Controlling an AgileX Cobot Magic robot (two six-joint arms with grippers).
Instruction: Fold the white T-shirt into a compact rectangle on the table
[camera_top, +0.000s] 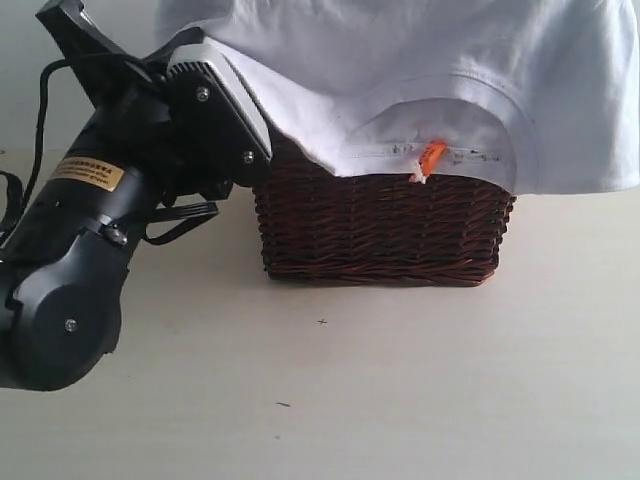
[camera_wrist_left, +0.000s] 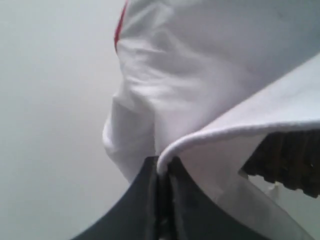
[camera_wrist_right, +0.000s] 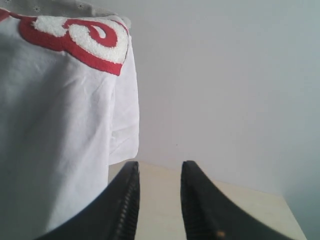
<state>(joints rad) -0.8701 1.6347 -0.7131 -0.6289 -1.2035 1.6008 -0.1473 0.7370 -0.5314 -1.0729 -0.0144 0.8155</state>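
The robot's right gripper should grab the white T-shirt's shoulder edge (camera_top: 582, 187), next to the collar with the orange neck tag, away from the left gripper.
The white T-shirt (camera_top: 400, 60) hangs lifted above and drapes over a brown wicker basket (camera_top: 380, 235), its collar and orange neck tag (camera_top: 430, 155) facing the exterior camera. In the left wrist view my left gripper (camera_wrist_left: 163, 164) is shut on a rolled hem of the white T-shirt (camera_wrist_left: 200, 75). My right gripper (camera_wrist_right: 159, 172) stands open beside the hanging white T-shirt (camera_wrist_right: 55, 125) with nothing between its fingers; fuzzy white letters outlined in red (camera_wrist_right: 75, 37) show high on the cloth. The right gripper is out of the exterior view.
The bulky black left arm (camera_top: 90, 250) fills the left of the exterior view, close to the basket's left side. The pale cream table (camera_top: 380, 380) spreads in front of the basket. A basket edge (camera_wrist_left: 292, 160) shows under the cloth.
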